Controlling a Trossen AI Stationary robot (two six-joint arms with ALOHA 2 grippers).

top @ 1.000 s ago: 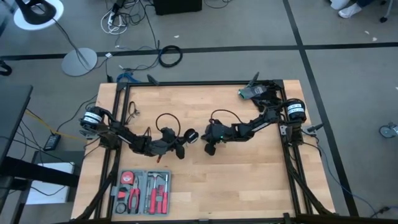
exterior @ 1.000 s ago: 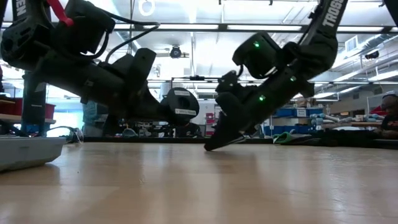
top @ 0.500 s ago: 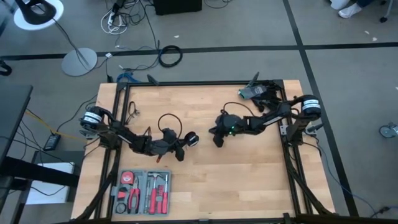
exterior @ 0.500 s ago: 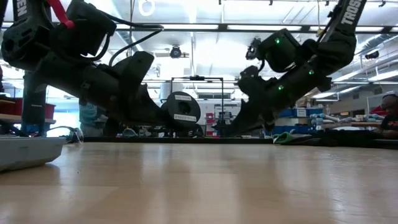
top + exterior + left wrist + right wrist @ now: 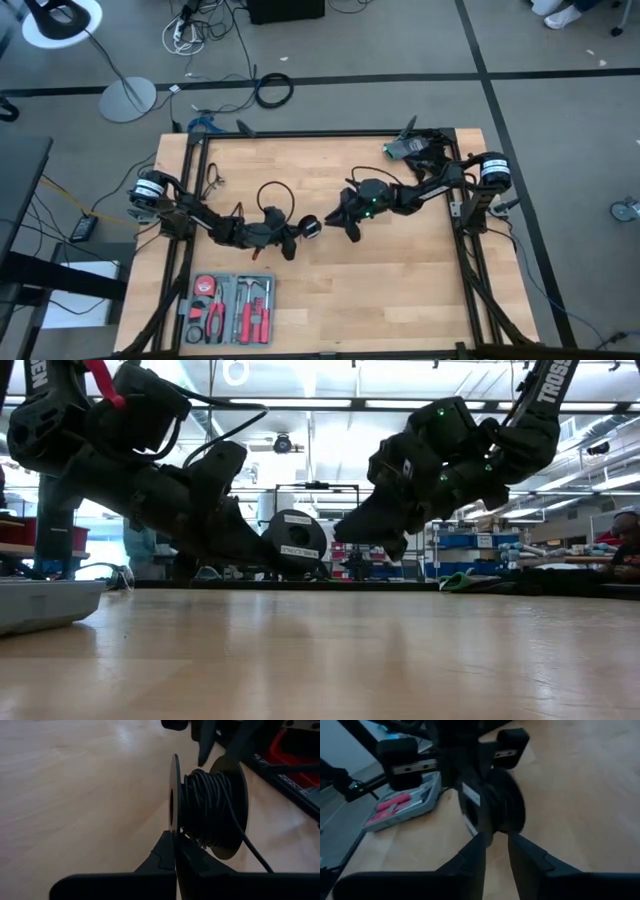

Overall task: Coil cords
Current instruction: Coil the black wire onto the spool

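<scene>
Next, I should release the black spool from my left gripper once the fingers of my right gripper (image 5: pixel 315 217) have closed on it, over the table's middle.
A round black spool (image 5: pixel 207 807), wound with thin black cord, is held on edge in the air above the table's middle (image 5: pixel 311 228). A loose loop of the arm's own cable (image 5: pixel 272 192) arcs over my left arm, and one strand (image 5: pixel 252 852) trails off the spool. My left gripper (image 5: pixel 175 844) is shut on the spool, low over the table (image 5: pixel 250 545). My right gripper (image 5: pixel 496 840) is open, raised off the table (image 5: pixel 365 525) just right of the spool (image 5: pixel 492 805), fingers pointing at it. I cannot tell whether it touches the spool. My left gripper pinches the rim of one thin round flange (image 5: pixel 174 827) of the spool between its two fingers. The fingers come level from the table's left. The spool stands on edge with its axle level, the wound cord beside the fingers. It does not rest on the table.
A grey tool case (image 5: pixel 230 305) with red-handled tools lies at the near left and also shows in the right wrist view (image 5: pixel 402 807). A greenish object (image 5: pixel 405 148) sits at the far right corner. A small cable (image 5: pixel 213 178) lies at the far left.
My right gripper, its tip first down on the table right of the spool, drew back toward the right, rose, then came back toward the spool, now more level. The cable loop above my left arm has shifted slightly to the right.
</scene>
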